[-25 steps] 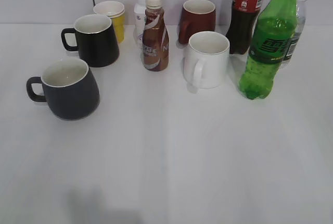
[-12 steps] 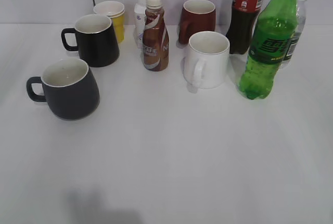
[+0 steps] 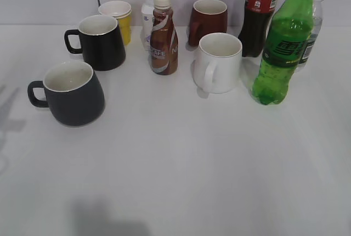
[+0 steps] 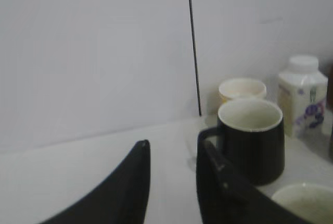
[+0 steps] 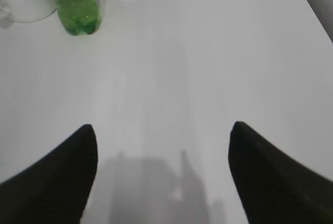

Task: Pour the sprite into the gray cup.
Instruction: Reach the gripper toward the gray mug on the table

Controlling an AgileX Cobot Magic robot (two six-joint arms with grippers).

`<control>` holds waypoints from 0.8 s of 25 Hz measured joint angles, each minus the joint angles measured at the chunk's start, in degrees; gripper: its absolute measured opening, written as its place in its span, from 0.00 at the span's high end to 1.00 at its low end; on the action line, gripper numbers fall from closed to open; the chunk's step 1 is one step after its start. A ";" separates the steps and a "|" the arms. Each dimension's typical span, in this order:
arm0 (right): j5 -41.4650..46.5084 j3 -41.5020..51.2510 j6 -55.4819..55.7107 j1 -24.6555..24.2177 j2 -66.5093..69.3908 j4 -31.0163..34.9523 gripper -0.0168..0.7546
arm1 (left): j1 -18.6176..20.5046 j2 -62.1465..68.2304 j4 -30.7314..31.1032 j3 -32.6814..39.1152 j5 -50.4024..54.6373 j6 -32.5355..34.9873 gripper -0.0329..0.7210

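The fingers of my left gripper should close on the handle [image 3: 34, 94] of the gray cup, the one that stands in front of the black mug.
The sprite [image 3: 281, 49], a tall green bottle, stands upright at the right back of the table. Its lower part shows at the top left of the right wrist view [image 5: 75, 2]. The gray cup [image 3: 74, 93] stands at the left front, handle to the left. Only its cream rim shows in the left wrist view [image 4: 307, 203], at the bottom right. My left gripper [image 4: 171, 148] is open and empty, left of the cups. My right gripper [image 5: 162, 127] is wide open and empty over bare table, well short of the sprite. Neither gripper shows in the exterior view.
A black mug [image 3: 101, 41], yellow cup [image 3: 118, 19], white bottle [image 3: 148, 13] and coffee bottle [image 3: 163, 35] stand behind the gray cup. A white mug [image 3: 218, 63], brown mug [image 3: 208, 21], cola bottle [image 3: 260, 13] and water bottle [image 3: 312, 27] crowd the sprite.
A faint shadow has appeared on the table at the left edge of the exterior view. The bottles and cups have not moved.
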 joint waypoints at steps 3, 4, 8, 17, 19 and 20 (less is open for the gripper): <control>0.00 0.00 0.00 0.00 0.00 0.00 0.22 | -0.04 6.44 0.06 0.06 -1.43 0.00 0.63; 0.00 0.00 0.00 0.00 0.00 0.00 0.22 | -0.11 8.03 0.06 0.24 -1.95 0.00 0.63; 0.00 0.00 0.00 0.00 0.00 0.00 0.22 | -0.11 10.24 0.11 2.72 -3.52 0.00 0.63; 0.00 0.00 0.00 0.00 0.00 0.00 0.22 | -0.11 16.98 0.29 5.78 -9.15 0.00 0.55; 0.00 0.00 0.00 0.00 0.00 0.00 0.22 | -0.11 19.51 0.34 5.78 -11.84 0.00 0.52; 0.00 0.00 0.00 0.00 0.00 0.00 0.22 | -0.11 20.80 0.43 5.78 -12.57 0.00 0.51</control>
